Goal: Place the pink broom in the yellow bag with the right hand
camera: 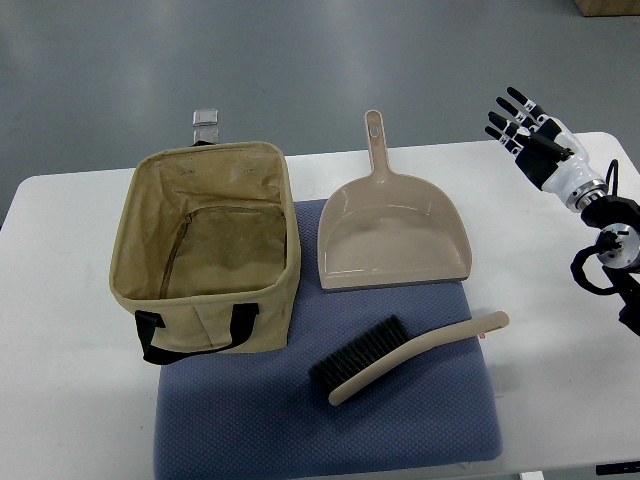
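Note:
I should move my right gripper to the pink broom next, closing near the broom handle's end [476, 327], away from the black bristles.
The broom [405, 357], pale pink-beige with black bristles, lies on the blue mat [420, 425] in front of the dustpan, handle pointing right. The yellowish fabric bag [205, 250] stands open at the left, partly on the mat, and looks empty inside. My right hand [520, 125] is raised over the table's far right corner, fingers spread and holding nothing, well away from the broom. The left hand is not in view.
A pink-beige dustpan [392, 235] lies on the mat behind the broom, handle pointing away. A small clear clip [206, 122] sits behind the bag. The white table [60, 330] ends near the right arm.

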Tool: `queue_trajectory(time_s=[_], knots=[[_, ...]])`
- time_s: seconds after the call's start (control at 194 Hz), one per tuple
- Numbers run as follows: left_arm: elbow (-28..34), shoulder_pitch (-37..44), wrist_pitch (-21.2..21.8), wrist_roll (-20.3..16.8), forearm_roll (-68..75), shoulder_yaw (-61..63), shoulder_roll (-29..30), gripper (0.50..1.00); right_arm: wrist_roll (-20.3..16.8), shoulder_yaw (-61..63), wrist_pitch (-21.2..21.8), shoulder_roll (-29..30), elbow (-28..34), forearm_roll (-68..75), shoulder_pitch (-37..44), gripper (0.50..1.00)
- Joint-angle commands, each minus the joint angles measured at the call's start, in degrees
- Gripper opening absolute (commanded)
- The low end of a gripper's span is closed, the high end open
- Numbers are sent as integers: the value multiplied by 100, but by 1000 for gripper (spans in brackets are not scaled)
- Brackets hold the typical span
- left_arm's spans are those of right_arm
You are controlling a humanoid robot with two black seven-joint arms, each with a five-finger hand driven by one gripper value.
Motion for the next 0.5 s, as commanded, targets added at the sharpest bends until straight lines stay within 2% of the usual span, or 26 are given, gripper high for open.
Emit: queue_trajectory(time_s=[0.0,0.494], knots=[[7,0,-1,-1,1,0,0,1000,0,0,3,1,0,0,26,930],[7,0,-1,8,1,0,0,1000,0,0,3,54,-9,0,26,930]])
